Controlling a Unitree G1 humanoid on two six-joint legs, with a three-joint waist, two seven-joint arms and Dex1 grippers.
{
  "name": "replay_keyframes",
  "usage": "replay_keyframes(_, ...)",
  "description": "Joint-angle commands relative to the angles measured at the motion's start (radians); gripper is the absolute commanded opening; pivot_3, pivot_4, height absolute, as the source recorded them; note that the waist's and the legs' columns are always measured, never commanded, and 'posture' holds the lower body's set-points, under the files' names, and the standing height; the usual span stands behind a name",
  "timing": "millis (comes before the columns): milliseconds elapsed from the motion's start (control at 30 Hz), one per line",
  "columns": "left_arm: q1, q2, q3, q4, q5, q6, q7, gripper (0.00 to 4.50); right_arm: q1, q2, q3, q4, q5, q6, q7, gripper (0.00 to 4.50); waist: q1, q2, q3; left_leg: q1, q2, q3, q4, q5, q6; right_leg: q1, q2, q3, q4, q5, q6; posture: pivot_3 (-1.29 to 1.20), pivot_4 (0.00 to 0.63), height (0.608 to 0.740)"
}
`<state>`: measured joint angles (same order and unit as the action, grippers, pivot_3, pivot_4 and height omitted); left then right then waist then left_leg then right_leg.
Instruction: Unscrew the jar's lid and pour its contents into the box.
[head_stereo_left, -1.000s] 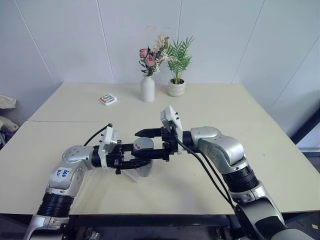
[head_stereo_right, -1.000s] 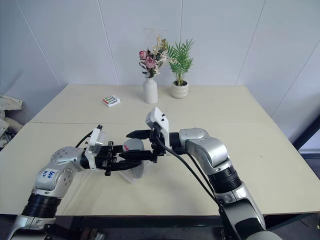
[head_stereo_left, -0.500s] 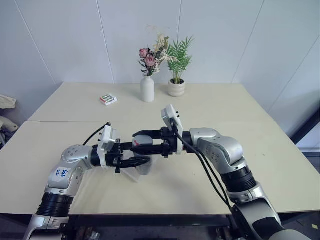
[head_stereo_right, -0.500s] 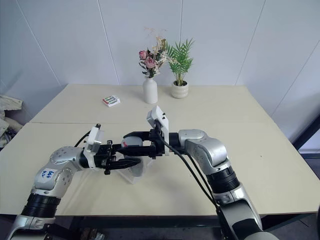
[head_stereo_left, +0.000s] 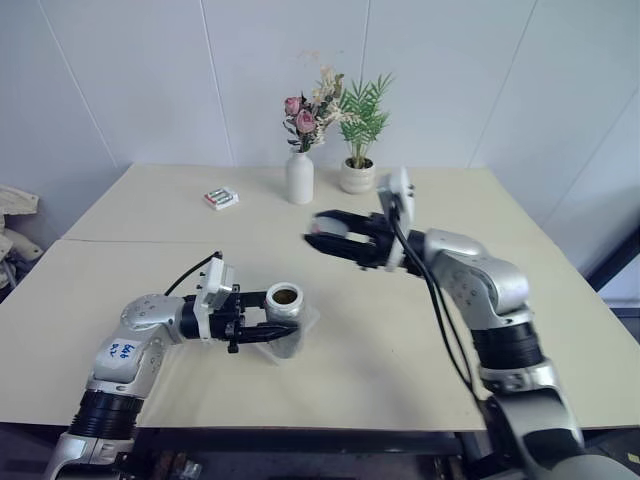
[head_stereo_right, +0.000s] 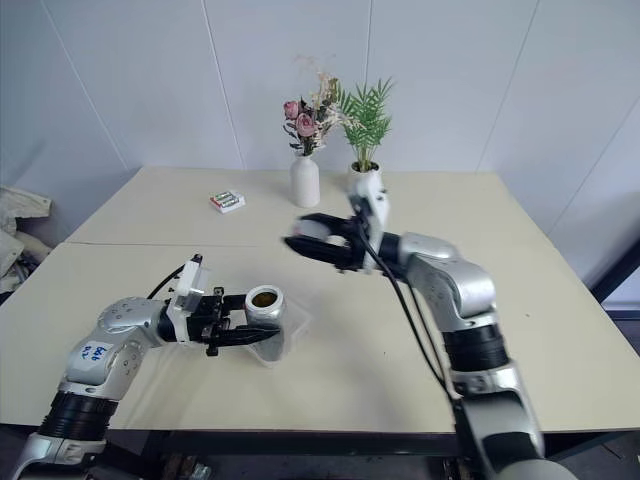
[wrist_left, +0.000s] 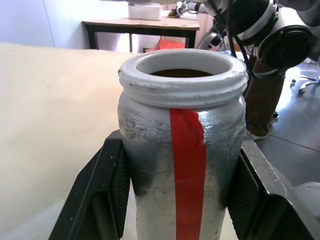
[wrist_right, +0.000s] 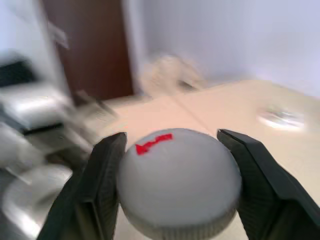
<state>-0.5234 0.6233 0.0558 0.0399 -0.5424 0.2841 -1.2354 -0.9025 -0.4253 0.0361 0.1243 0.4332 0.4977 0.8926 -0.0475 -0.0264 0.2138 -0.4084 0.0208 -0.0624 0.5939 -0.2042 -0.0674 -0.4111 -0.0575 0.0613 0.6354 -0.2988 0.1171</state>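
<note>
My right gripper is going to set the lid down on the bare table (head_stereo_left: 438, 304) beneath its own forearm, well away from the box. The lid is now held up beside the jar.
The jar (head_stereo_left: 285, 322), silvery with a red stripe, is upright and low over the table with its mouth uncovered. My left gripper (head_stereo_left: 272, 329) is shut on its body, one black finger (wrist_left: 107, 195) on each side. Dark contents (wrist_left: 182, 73) show just inside the white rim. The box (head_stereo_right: 292, 322), a clear shallow tray, lies on the table under and beside the jar. My right gripper (head_stereo_left: 324, 234) is up and to the right of the jar, shut on the lid (wrist_right: 177, 187), a grey round cap with a small red mark.
At the back of the table stand a white vase of flowers (head_stereo_left: 299, 178) and a white plant pot (head_stereo_left: 352, 177). A green-and-white packet (head_stereo_left: 221, 197) lies at the back left. The table's near edge (head_stereo_left: 300, 428) runs just below the arms.
My right gripper closed on the lid at the jar's top, then carried it off, up and to the right. The jar now stands uncovered. The left gripper kept still.
</note>
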Motion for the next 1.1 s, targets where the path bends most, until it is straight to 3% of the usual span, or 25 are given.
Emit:
replay_keyframes(33, 0.006, 0.024, 0.072, -0.064, -0.034, -0.005, 0.027, 2.2, 0.099, -0.079, -0.053, 0.073, -0.089, -0.149, -0.014, 2.7, 0.0, 0.0, 0.0, 0.0, 0.0, 0.0, 0.0, 0.0, 0.0, 0.0, 0.0, 0.0, 0.0, 0.0, 0.0, 0.0, 0.15, 0.74)
replay_keyframes(333, -0.013, 0.049, 0.166, -0.085, -0.076, 0.053, 0.111, 2.2, 0.305, -0.116, -0.176, 0.241, -0.118, -0.302, -0.077, 2.7, -0.011, 0.0, 0.0, 0.002, 0.0, 0.003, -0.001, 0.0, 0.001, 0.0, 0.0, 0.003, 0.002, -0.001, 0.001, 0.0, 0.15, 0.74)
replay_keyframes(800, -0.043, 0.049, 0.16, -0.043, -0.073, 0.058, 0.115, 2.2, 0.336, -0.053, -0.23, 0.393, -0.093, -0.338, -0.113, 2.7, -0.007, 0.001, 0.0, 0.002, 0.0, 0.004, 0.001, 0.0, 0.0, 0.002, 0.0, 0.005, 0.002, 0.001, 0.003, 0.0, 0.15, 0.74)
replay_keyframes(967, -0.056, 0.053, 0.159, -0.027, -0.073, 0.061, 0.108, 2.2, 0.333, -0.071, -0.239, 0.398, -0.087, -0.335, -0.092, 4.29, -0.009, 0.001, 0.0, 0.003, 0.0, 0.004, 0.002, 0.0, 0.0, 0.001, 0.0, 0.005, 0.002, 0.001, 0.003, 0.0, 0.15, 0.74)
replay_keyframes(1100, -0.056, 0.064, 0.165, -0.018, -0.071, 0.064, 0.102, 2.2, 0.337, -0.1, -0.249, 0.333, -0.061, -0.303, -0.059, 4.45, -0.008, 0.001, 0.001, 0.003, 0.0, 0.004, 0.002, 0.0, 0.0, 0.001, 0.0, 0.005, 0.002, 0.001, 0.003, 0.0, 0.15, 0.74)
